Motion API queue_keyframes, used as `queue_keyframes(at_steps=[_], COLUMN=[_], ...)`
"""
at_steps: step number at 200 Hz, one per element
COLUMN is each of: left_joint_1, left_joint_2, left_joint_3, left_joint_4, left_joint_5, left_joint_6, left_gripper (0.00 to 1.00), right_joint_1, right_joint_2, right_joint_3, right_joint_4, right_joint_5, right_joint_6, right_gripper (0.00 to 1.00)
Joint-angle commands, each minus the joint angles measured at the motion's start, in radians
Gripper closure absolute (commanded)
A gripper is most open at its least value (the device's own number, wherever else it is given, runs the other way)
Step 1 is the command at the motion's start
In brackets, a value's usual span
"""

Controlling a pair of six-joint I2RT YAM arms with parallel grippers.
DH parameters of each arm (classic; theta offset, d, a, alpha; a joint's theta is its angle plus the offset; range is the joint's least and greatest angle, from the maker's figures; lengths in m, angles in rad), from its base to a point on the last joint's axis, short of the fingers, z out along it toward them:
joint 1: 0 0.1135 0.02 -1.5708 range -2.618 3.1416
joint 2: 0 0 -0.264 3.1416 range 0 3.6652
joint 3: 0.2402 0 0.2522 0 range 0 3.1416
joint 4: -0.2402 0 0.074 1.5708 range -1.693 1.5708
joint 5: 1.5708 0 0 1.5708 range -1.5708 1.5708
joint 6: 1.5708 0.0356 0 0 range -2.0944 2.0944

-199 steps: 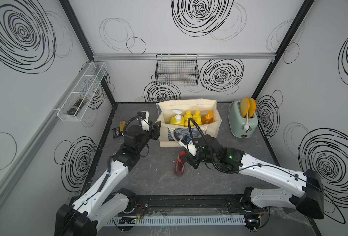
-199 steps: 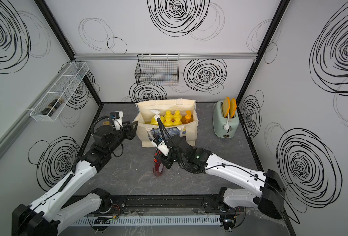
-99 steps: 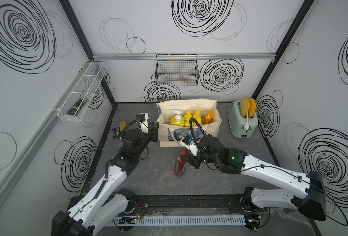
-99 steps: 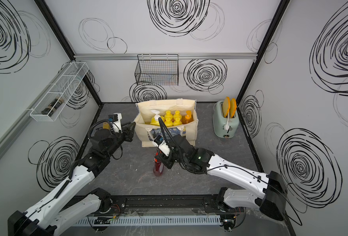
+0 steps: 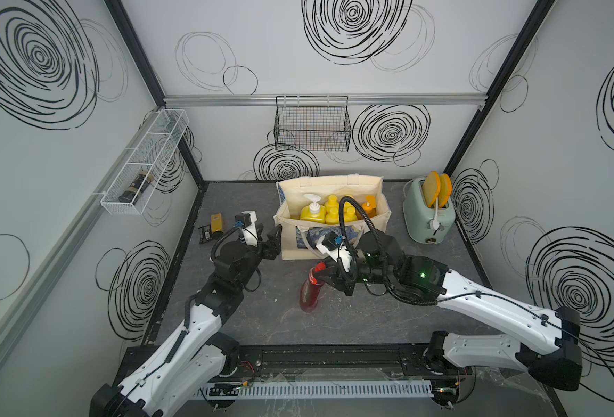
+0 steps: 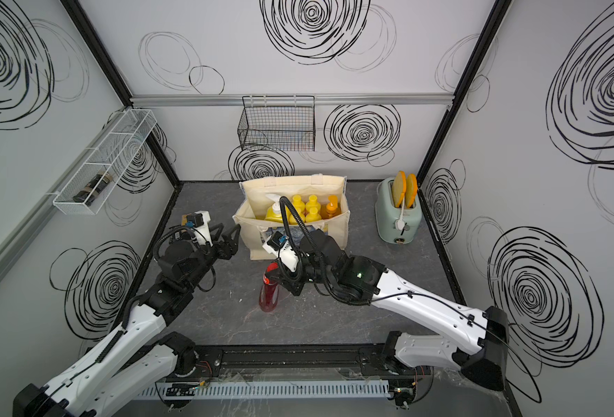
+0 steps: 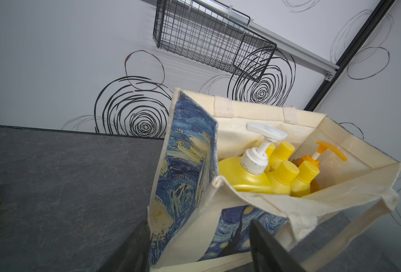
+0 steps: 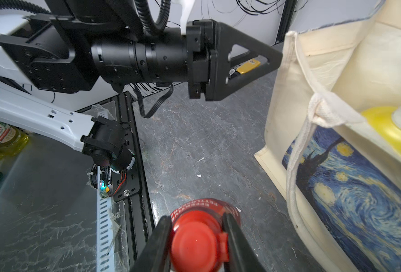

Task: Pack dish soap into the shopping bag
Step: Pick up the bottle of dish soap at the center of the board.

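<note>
The side of the bag folds inward next to the white-pump bottle, so the robot's left gripper needs to pinch the front corner (image 7: 217,182) and hold the bag open for the dark-red bottle.
The cream shopping bag (image 5: 334,249) (image 6: 294,238) stands open at the back middle, its starry picture facing me. Inside it stand dish soap bottles: a yellow white-pump one (image 5: 312,214) (image 7: 244,176), several yellow-capped ones (image 5: 334,213) and an amber pump one (image 5: 369,206). My left gripper (image 5: 276,236) (image 7: 198,226) is open, its jaws astride the bag's front left corner (image 7: 185,212). A dark-red, red-capped dish soap bottle (image 5: 310,294) (image 6: 270,294) (image 8: 194,237) hangs just above the table in front of the bag. My right gripper (image 5: 325,279) (image 8: 197,217) is shut on its neck.
A mint toaster (image 5: 430,216) with two slices stands at the back right. Yellow-and-black packets (image 5: 213,227) lie at the back left. A black wire basket (image 5: 312,124) hangs on the back wall, and a white wire shelf (image 5: 143,166) on the left wall.
The left gripper's jaws have spread wider at the bag's corner after narrowing. The right gripper has lifted the red bottle a little, and the bottle has swung left.
</note>
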Motion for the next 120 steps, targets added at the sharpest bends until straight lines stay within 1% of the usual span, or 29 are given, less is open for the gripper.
queue_keyframes(at_steps=[1, 28, 57, 76, 94, 120], left_joint_1=[-0.005, 0.003, 0.031, 0.032, 0.034, 0.047], left_joint_2=[0.01, 0.066, 0.165, 0.193, 0.191, 0.196], left_joint_3=[0.104, 0.198, 0.251, 0.242, 0.217, 0.197], left_joint_4=[0.027, -0.023, -0.022, -0.017, -0.003, -0.007], left_joint_5=[0.023, 0.008, 0.065, 0.088, 0.083, 0.088], left_joint_6=[-0.011, 0.028, 0.033, 0.033, 0.029, 0.038], left_gripper=[0.23, 0.21, 0.23, 0.29, 0.39, 0.49], right_joint_1=[0.006, 0.007, 0.009, 0.012, 0.013, 0.012], right_joint_2=[-0.047, -0.037, -0.036, -0.036, -0.034, -0.021], right_joint_3=[0.067, 0.1, 0.145, 0.182, 0.214, 0.275], right_joint_4=[0.084, 0.055, 0.019, -0.005, -0.023, -0.06], right_joint_5=[-0.026, -0.024, -0.017, -0.016, -0.017, -0.005], right_joint_6=[0.001, -0.008, -0.021, -0.029, -0.039, -0.057], right_gripper=[1.0, 1.0, 1.0, 1.0, 1.0, 1.0])
